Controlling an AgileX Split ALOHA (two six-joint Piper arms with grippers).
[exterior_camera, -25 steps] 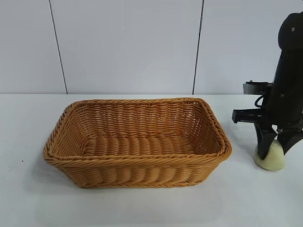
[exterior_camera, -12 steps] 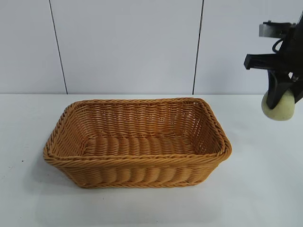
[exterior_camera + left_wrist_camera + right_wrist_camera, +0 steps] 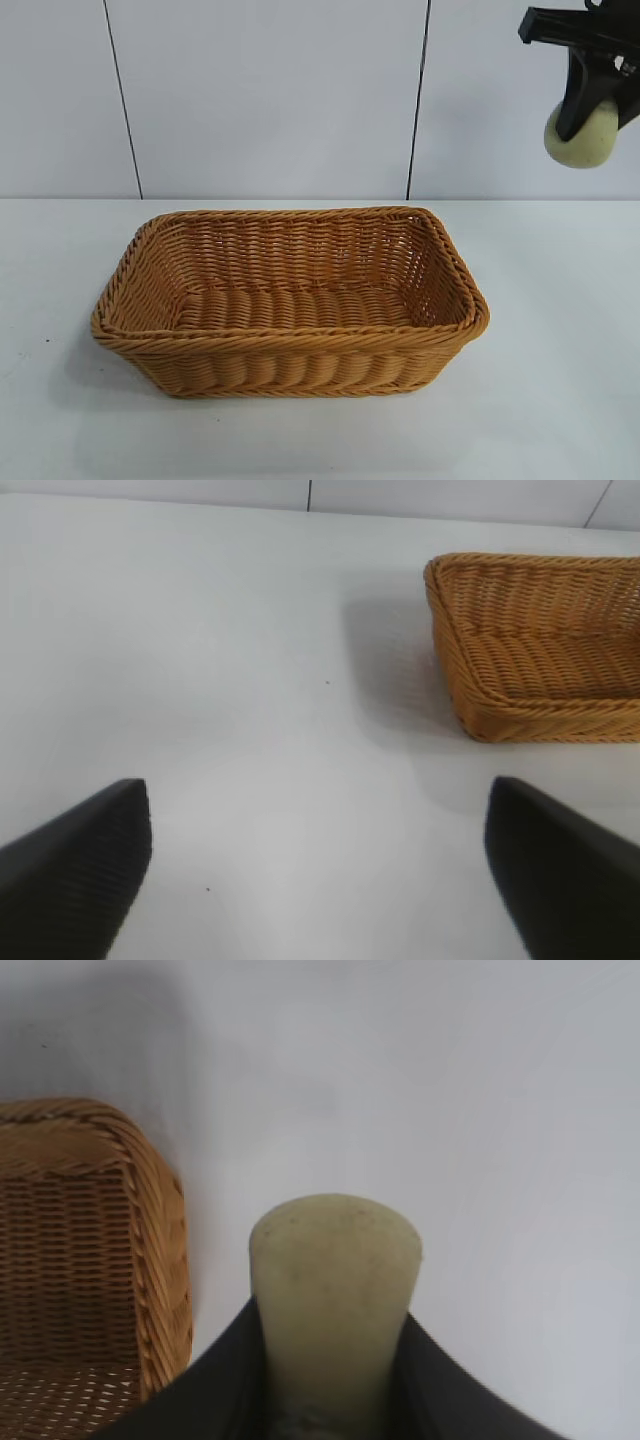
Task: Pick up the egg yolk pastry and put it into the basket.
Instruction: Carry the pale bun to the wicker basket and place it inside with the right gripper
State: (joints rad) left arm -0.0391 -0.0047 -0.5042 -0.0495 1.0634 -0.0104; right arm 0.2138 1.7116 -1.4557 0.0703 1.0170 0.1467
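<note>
The robot's right gripper should release the egg yolk pastry on the bottom of the basket, near the middle of the basket's front side (image 3: 287, 306). The pastry still hangs high above the table.
The pale yellow egg yolk pastry (image 3: 581, 137) hangs high in the air at the far right, pinched between the black fingers of my right gripper (image 3: 590, 118), well above the table and to the right of the basket. From the right wrist the pastry (image 3: 335, 1290) fills the space between both fingers, with the basket's corner (image 3: 150, 1240) off to one side below. The golden wicker basket (image 3: 290, 345) sits empty in the middle of the white table. My left gripper (image 3: 320, 865) hovers open over bare table, the basket's end (image 3: 470, 680) some way ahead of it.
White table all around the basket, with a white panelled wall behind. Nothing else stands on the surface.
My right gripper has lifted the pastry from the table beside the basket's right end straight up to near the top of the exterior view. The basket has not moved.
</note>
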